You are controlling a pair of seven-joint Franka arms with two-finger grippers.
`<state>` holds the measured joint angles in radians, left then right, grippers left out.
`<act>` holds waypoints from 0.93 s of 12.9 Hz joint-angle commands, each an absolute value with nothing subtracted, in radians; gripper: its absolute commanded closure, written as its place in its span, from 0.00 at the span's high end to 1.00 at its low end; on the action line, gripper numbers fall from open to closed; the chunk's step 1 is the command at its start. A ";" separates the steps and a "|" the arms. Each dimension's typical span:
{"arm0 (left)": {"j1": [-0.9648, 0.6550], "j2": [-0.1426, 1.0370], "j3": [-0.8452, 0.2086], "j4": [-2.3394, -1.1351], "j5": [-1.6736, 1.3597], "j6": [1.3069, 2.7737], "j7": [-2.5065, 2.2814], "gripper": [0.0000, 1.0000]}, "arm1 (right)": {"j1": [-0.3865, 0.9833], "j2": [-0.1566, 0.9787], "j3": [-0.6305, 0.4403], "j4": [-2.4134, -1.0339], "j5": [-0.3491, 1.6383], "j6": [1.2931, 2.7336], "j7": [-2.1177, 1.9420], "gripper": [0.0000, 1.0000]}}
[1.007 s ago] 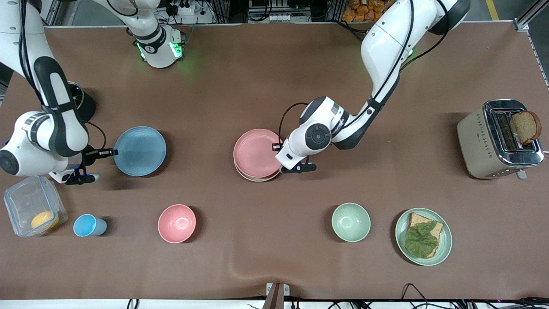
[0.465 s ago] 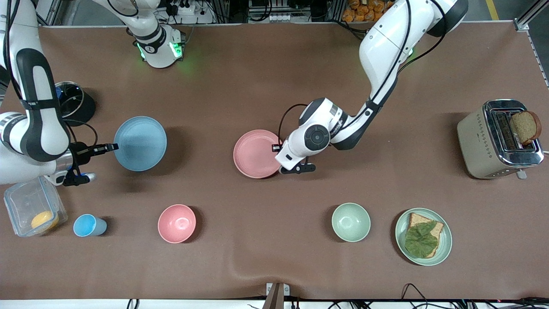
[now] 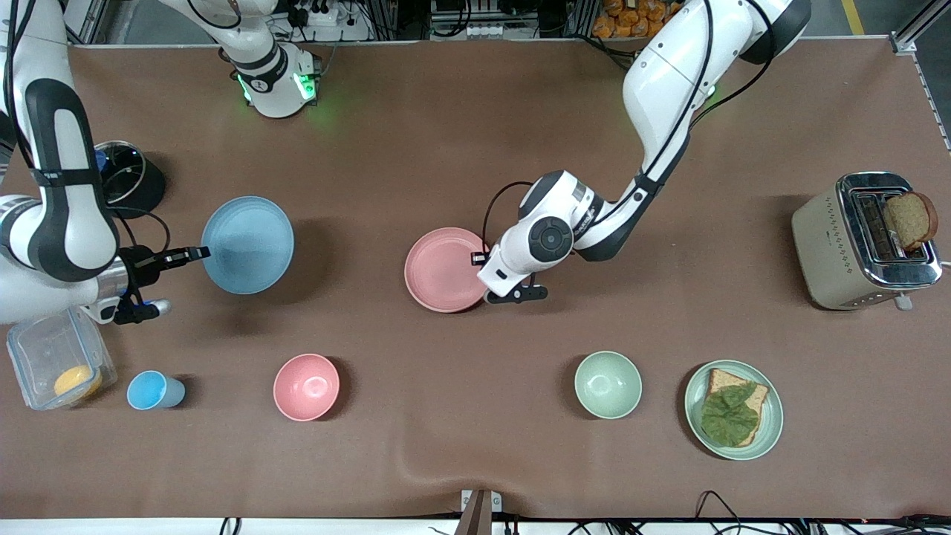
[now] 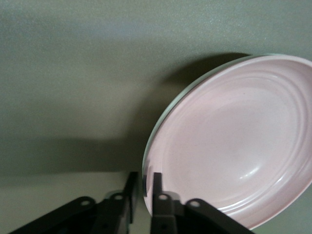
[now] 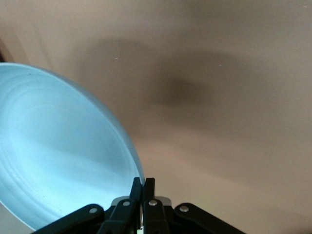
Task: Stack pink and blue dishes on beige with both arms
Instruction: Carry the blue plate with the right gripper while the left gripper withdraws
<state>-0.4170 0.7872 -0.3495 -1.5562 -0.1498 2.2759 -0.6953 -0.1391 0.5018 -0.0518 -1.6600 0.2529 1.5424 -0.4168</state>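
Observation:
My right gripper should set the blue plate down and let go of it on top of the pink plate (image 3: 448, 267) in the middle of the table.
The pink plate (image 3: 443, 269) lies flat in the middle of the table; the beige plate is hidden under it. My left gripper (image 3: 480, 258) is at the pink plate's rim (image 4: 146, 168), its fingers slightly apart on either side of the rim, so it is open. The blue plate (image 3: 247, 244) hangs tilted over the table toward the right arm's end, casting a shadow. My right gripper (image 3: 199, 254) is shut on the blue plate's rim (image 5: 139, 168), which its fingertips (image 5: 137, 184) pinch.
Nearer the front camera stand a blue cup (image 3: 152, 390), pink bowl (image 3: 306, 386), green bowl (image 3: 608, 384) and green plate with toast and leaf (image 3: 733, 409). A clear container (image 3: 56, 364) and black pot (image 3: 130, 174) flank the right arm. A toaster (image 3: 865, 241) stands at the left arm's end.
The pink plate has settled onto the beige plate, covering it, and the left fingers have parted. The right arm has raised the blue plate off the table and carried it slightly toward the middle.

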 commanded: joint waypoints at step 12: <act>-0.117 0.135 -0.322 -1.514 0.137 1.691 -0.554 1.00 | 0.138 0.459 -0.040 -1.667 0.437 1.566 -0.201 0.00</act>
<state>-0.1684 0.1811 -0.3193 -1.4976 0.1256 1.7333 -0.6388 0.0637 0.4952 -0.0307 -1.6550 0.4182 1.5405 -0.2718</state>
